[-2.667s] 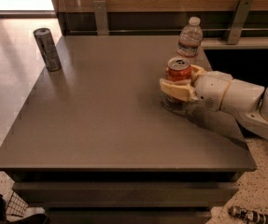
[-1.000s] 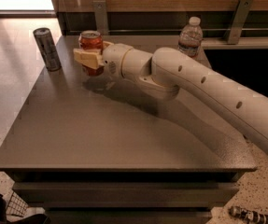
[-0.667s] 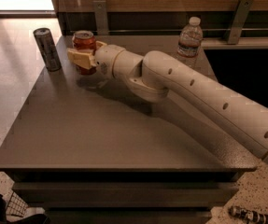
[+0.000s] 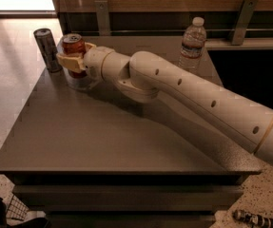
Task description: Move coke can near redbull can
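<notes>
The coke can is to go near the redbull can. My gripper needs to release it upright on the grey table (image 4: 72, 80), beside the redbull can. The coke can is now at or just above the tabletop.
The coke can (image 4: 73, 45), squat and red-orange with a silver top, sits between the tan fingers of my gripper (image 4: 72, 60) at the table's far left. The gripper is shut on the can and holds it upright at or just above the tabletop. The redbull can (image 4: 47, 50), tall, slim and dark grey-silver, stands upright just left of the coke can, a small gap apart. My white arm (image 4: 188, 99) reaches across the table from the right.
A clear plastic water bottle (image 4: 192, 44) stands at the table's far right. The grey table (image 4: 107, 137) has its left edge close to the redbull can. A wooden wall with metal brackets (image 4: 102, 15) runs behind. Dark objects lie on the floor at the bottom corners.
My gripper has carried the coke can from the right side of the table, beside the water bottle, leftward to right next to the redbull can. The redbull can and bottle have not moved.
</notes>
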Available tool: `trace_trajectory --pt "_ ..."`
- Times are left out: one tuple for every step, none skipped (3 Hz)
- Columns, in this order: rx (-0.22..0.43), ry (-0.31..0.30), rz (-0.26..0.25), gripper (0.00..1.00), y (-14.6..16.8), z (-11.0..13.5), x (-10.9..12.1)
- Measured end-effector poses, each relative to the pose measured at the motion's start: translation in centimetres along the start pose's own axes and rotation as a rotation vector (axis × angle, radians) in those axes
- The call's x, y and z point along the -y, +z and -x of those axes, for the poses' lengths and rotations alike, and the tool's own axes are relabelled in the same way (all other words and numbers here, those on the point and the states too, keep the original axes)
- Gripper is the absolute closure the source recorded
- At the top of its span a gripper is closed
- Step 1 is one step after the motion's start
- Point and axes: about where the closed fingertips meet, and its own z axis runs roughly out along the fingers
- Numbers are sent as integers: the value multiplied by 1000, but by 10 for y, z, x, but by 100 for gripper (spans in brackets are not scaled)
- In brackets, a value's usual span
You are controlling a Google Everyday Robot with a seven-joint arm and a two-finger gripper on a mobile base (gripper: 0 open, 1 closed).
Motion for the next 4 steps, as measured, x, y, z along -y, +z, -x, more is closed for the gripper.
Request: trace_trajectory --pt "-14 -21 10 100 7 -5 -5" --pt "-16 -14 38 100 13 -12 -7" --pt "-14 23 83 100 16 -22 -4" --pt "-17 50 122 100 18 -28 0"
